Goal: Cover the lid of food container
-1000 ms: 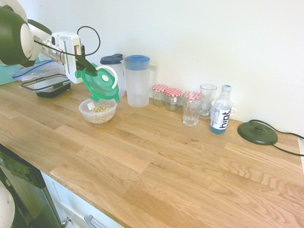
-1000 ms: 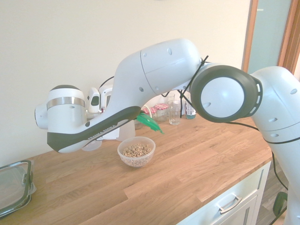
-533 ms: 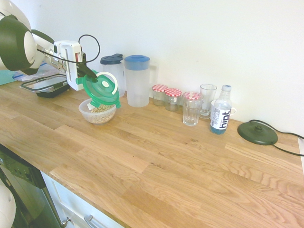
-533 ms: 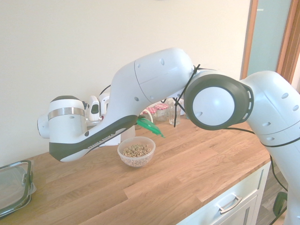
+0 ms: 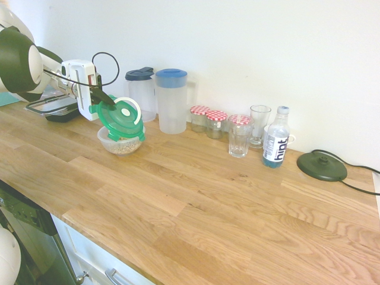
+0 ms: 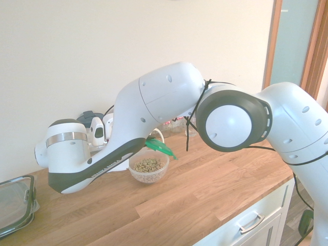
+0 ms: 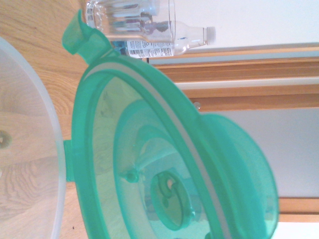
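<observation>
The green lid will still be tilted over the rim of the clear bowl of pale grains (image 5: 117,128) when I open my gripper there to let it go, and it will then drop down onto the bowl. The lid now hangs tilted above that bowl.
The green round lid (image 5: 121,119) hangs tilted right above the food container (image 5: 122,144), a small clear bowl of pale grains, with its lower edge close to the bowl's rim. My gripper (image 5: 101,98) is shut on the lid's upper left edge. From the other side, the lid (image 6: 160,147) pokes out from behind the arm over the food container (image 6: 148,167); the fingers are hidden there. Up close, the lid's underside (image 7: 164,164) fills the wrist view, beside the container's clear rim (image 7: 47,149).
Behind the bowl stand a dark-lidded pitcher (image 5: 141,90) and a blue-lidded pitcher (image 5: 171,102). Further right are red-checked jars (image 5: 208,121), two glasses (image 5: 240,136), a water bottle (image 5: 275,138) and a black base (image 5: 322,166). A black-rimmed box (image 5: 56,107) sits left.
The arm has brought the lid down and slightly left, from well above the bowl to just over its rim. The lid now lies flatter. The bowl has not moved.
</observation>
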`<act>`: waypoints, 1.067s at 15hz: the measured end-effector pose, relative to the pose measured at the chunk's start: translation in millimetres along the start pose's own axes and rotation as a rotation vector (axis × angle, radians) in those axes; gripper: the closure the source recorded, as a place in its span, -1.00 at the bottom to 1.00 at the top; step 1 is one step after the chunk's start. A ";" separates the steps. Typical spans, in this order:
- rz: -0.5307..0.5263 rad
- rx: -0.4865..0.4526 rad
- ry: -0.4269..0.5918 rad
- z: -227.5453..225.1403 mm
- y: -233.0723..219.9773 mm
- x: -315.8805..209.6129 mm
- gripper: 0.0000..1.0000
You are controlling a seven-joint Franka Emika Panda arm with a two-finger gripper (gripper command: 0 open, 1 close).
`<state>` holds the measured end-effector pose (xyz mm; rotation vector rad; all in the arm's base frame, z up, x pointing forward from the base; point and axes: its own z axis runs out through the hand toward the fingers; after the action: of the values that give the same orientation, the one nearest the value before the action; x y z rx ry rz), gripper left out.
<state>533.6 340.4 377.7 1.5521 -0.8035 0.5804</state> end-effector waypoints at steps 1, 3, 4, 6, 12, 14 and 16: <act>-0.001 -0.002 0.003 0.0 -1.7 -1.8 1.00; -0.005 -0.005 0.007 0.0 -5.2 -5.2 1.00; -0.006 -0.006 0.009 -0.2 -6.7 -6.2 1.00; -0.003 -0.004 0.006 -1.8 -8.1 -5.9 1.00; -0.010 0.011 0.020 -10.2 -11.6 -15.7 -1.00; -0.014 0.015 0.023 -12.6 -11.2 -18.4 -1.00; -0.022 0.023 0.017 -14.7 -10.8 -21.0 -1.00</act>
<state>529.9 358.6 357.0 1.5732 -0.7682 0.5875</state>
